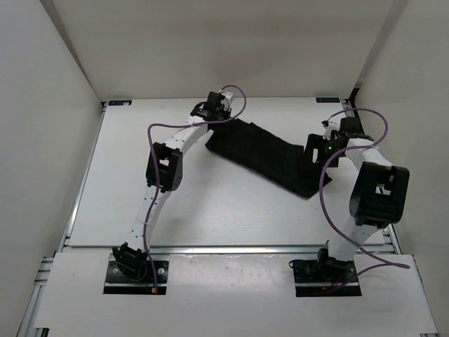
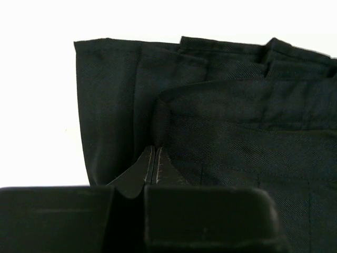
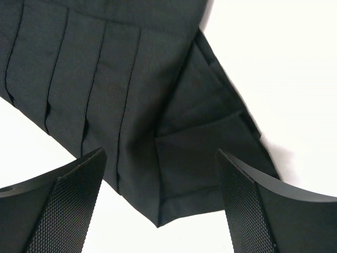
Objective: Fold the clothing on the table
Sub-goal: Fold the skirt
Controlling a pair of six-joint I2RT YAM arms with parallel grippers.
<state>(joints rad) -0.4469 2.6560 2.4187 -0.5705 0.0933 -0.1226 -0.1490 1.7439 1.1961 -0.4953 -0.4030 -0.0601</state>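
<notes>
I will take the clothing's end layer [image 2: 104, 79] near its outer corner before stretching it, as my left gripper pinches its raised fold away from that corner.
The black pleated clothing [image 1: 266, 158] lies as a long slanted strip across the far half of the white table [image 1: 210, 207]. My left gripper [image 1: 222, 119] is at the strip's far left end. In the left wrist view its jaws [image 2: 154, 149] are pressed together, pinching the edge of a raised fold of the clothing [image 2: 237, 132]. My right gripper [image 1: 324, 149] hovers over the strip's right end. It is open [image 3: 160, 154], its two textured fingers [image 3: 68, 200] standing wide on either side of a folded-over corner of the clothing [image 3: 131, 105], without touching it.
White enclosure walls [image 1: 49, 140] close in the table on the left, the back and the right. A metal rail [image 1: 231, 248] runs along the near edge by the arm bases. Purple cables [image 1: 330, 210] loop off both arms.
</notes>
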